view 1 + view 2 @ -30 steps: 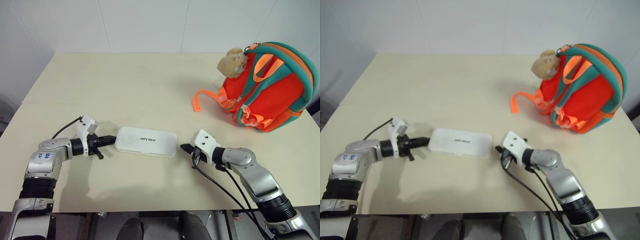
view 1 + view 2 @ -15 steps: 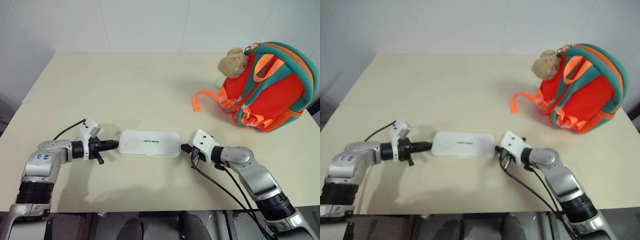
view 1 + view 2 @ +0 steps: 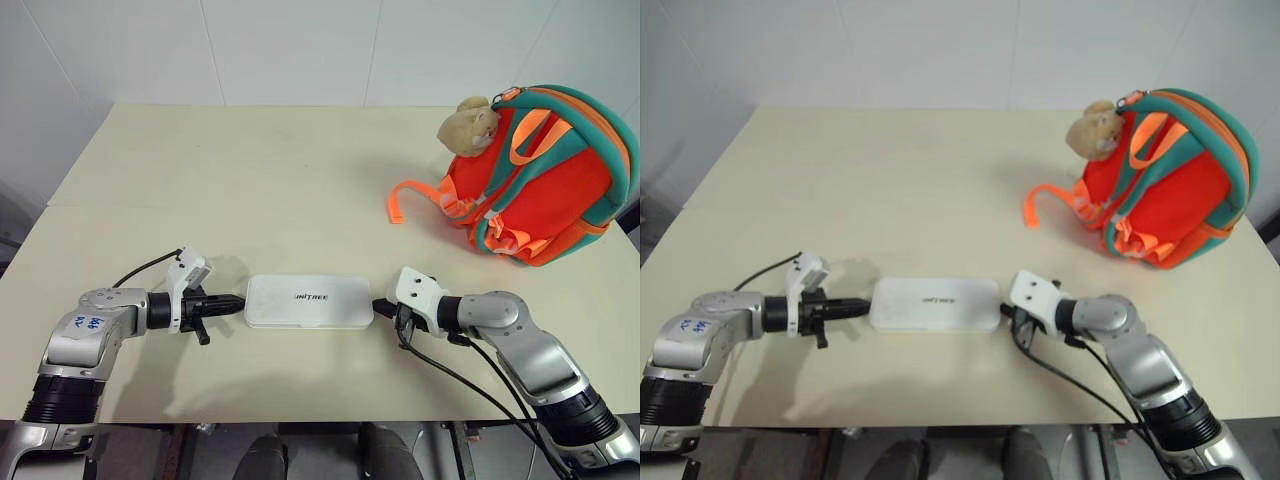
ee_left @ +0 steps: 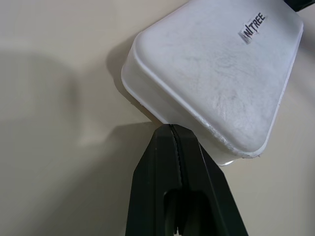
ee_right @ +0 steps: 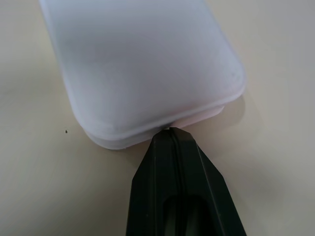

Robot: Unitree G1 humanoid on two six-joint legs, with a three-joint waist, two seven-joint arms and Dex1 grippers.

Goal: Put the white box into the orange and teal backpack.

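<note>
My left gripper needs to back off, as its closed fingers only press against the white box's end, then open them and grip the box by its top and bottom side (image 3: 264,301).
The white box (image 3: 308,301) lies flat on the cream table (image 3: 250,170) near its front edge, lettering up. My left gripper (image 3: 236,303) is shut, and its tip touches the box's left end; the left wrist view shows the closed fingertips (image 4: 171,129) against the box's rim (image 4: 216,73). My right gripper (image 3: 379,309) is also shut, its tip against the box's right end, seen close in the right wrist view (image 5: 171,131). The box sits squeezed between the two tips. The orange and teal backpack (image 3: 545,190) stands upright at the far right with a tan plush bear (image 3: 470,124) on top.
An orange strap (image 3: 405,195) trails from the backpack onto the table towards the left. A seam (image 3: 150,207) runs across the table's left half. Black cables hang from both wrists. White walls stand behind the table.
The box has slid nearer the front edge and a little right, and turned from slanted to square with that edge. Both gripper tips came back with it, staying at its ends.
</note>
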